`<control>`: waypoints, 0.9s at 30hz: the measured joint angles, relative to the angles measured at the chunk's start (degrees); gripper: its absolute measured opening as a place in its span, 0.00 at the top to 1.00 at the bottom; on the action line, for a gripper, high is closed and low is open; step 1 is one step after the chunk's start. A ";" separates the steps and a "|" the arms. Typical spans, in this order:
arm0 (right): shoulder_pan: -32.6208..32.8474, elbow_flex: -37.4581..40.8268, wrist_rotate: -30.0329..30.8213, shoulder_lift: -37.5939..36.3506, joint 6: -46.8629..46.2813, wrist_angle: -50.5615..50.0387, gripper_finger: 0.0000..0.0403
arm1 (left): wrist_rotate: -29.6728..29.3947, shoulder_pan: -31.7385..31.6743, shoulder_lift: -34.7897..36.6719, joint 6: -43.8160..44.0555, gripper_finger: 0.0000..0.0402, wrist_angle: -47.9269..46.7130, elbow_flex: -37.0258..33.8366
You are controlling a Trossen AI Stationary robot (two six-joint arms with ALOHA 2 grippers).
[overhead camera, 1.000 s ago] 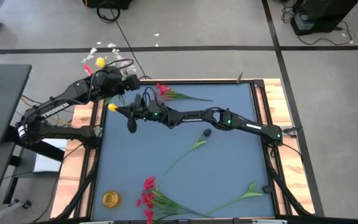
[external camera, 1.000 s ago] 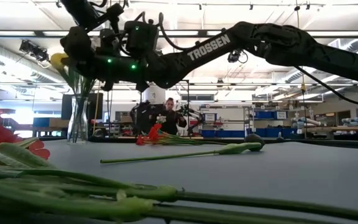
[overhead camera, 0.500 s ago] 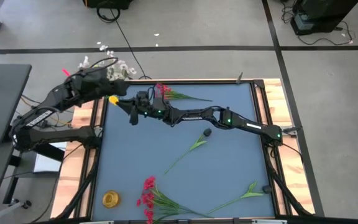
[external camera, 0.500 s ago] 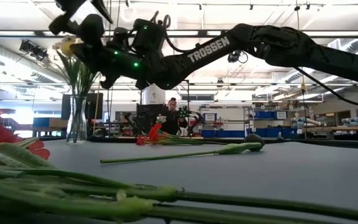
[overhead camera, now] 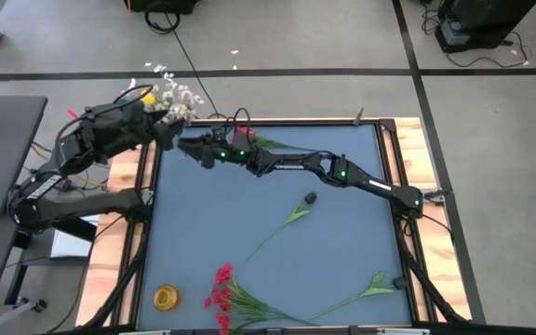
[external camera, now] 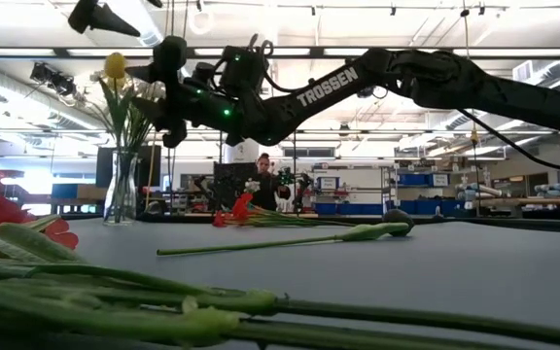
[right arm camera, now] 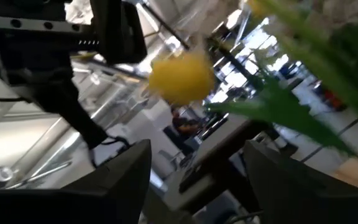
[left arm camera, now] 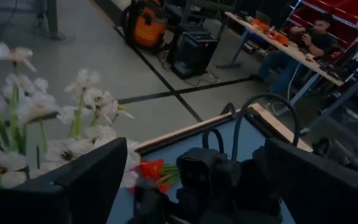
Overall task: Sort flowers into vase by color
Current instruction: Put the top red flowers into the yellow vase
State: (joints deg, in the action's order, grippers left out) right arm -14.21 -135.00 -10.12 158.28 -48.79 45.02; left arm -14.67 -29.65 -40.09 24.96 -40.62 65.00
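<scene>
Next, I should move my right gripper to the red flower by the mat's far edge and close it on its green stem (overhead camera: 265, 141) (left arm camera: 171, 173), well below the blossom.
A glass vase (external camera: 122, 190) stands at the table's far left corner with white blossom sprays (overhead camera: 173, 93) and a yellow bud (external camera: 115, 66) on an upright stem in it. My right gripper (external camera: 168, 92) hangs open beside the stems above the vase; the yellow bud (right arm camera: 180, 76) and a leaf (right arm camera: 278, 107) lie just beyond its fingers. My left gripper (overhead camera: 161, 130) is open, higher up at the same corner. A red flower (overhead camera: 254, 140), a dark-budded flower (overhead camera: 309, 198), red blossom clusters (overhead camera: 221, 287) and a green sprig (overhead camera: 366, 287) lie flat on the table.
A yellow coil (overhead camera: 165, 298) lies near the front left corner. The two arms crowd the far left corner around the vase. The blue mat (overhead camera: 342, 242) has bare room in the middle and on the right. A person (external camera: 263, 185) sits in the room behind the table.
My right gripper has carried the yellow flower up and toward the far left corner, then opened and let go. The yellow bud has risen and its stem now stands upright in the vase. My left gripper has drawn up and toward the left edge, staying open.
</scene>
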 joint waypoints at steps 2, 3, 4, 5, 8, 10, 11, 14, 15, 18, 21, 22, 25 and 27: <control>-0.10 0.00 -1.51 0.00 -0.84 -0.07 0.35 | 0.01 0.00 0.23 -2.75 0.04 -0.75 1.32; -0.14 0.00 -1.98 0.00 -1.17 -0.11 0.35 | -0.01 0.00 0.21 -4.35 0.04 -1.31 2.47; -0.18 0.00 -2.08 0.00 -1.44 -0.12 0.36 | -0.01 0.00 0.06 -6.10 0.04 -2.18 3.89; -0.21 0.00 -2.21 0.00 -1.83 -0.29 0.37 | -0.05 0.00 -0.03 -8.07 0.04 -3.09 5.22; -0.64 0.00 -3.99 -0.11 -2.62 -4.13 0.39 | -0.46 0.00 -0.08 -12.68 0.04 -5.81 9.22; -1.05 0.00 -6.46 -0.30 -1.31 -9.55 0.39 | -0.57 0.00 -0.03 -13.08 0.04 -7.89 11.13; -1.33 0.12 -7.90 -0.75 -0.63 -11.97 0.40 | -0.56 0.00 0.09 -13.08 0.04 -8.80 11.86; -1.80 0.13 -10.18 -2.70 2.91 -20.06 0.41 | -0.56 0.00 0.19 -12.71 0.04 -10.66 12.69; -1.91 0.12 -10.54 -3.65 4.35 -22.79 0.41 | -0.55 0.00 0.16 -12.36 0.04 -11.57 12.68; -2.65 0.01 -12.92 -5.86 7.74 -28.00 0.43 | -0.65 0.00 -0.09 -11.07 0.04 -12.81 12.66; -4.05 0.02 -15.67 -7.51 8.52 -33.42 0.46 | -0.88 0.00 -0.06 -10.76 0.04 -12.52 12.66; -4.52 0.02 -16.54 -8.22 8.95 -35.77 0.46 | -0.91 0.00 -0.03 -10.47 0.04 -12.29 12.66; -5.81 0.02 -18.09 -10.74 11.91 -45.94 0.49 | -0.96 0.00 0.01 -9.16 0.04 -11.19 12.66; -6.56 0.02 -17.40 -13.07 15.12 -56.93 0.50 | -1.01 0.00 0.01 -8.61 0.04 -10.74 12.66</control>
State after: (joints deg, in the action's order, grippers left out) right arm -20.77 -134.98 -27.52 145.21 -33.67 -11.91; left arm -15.67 -29.65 -40.07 16.36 -51.36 77.67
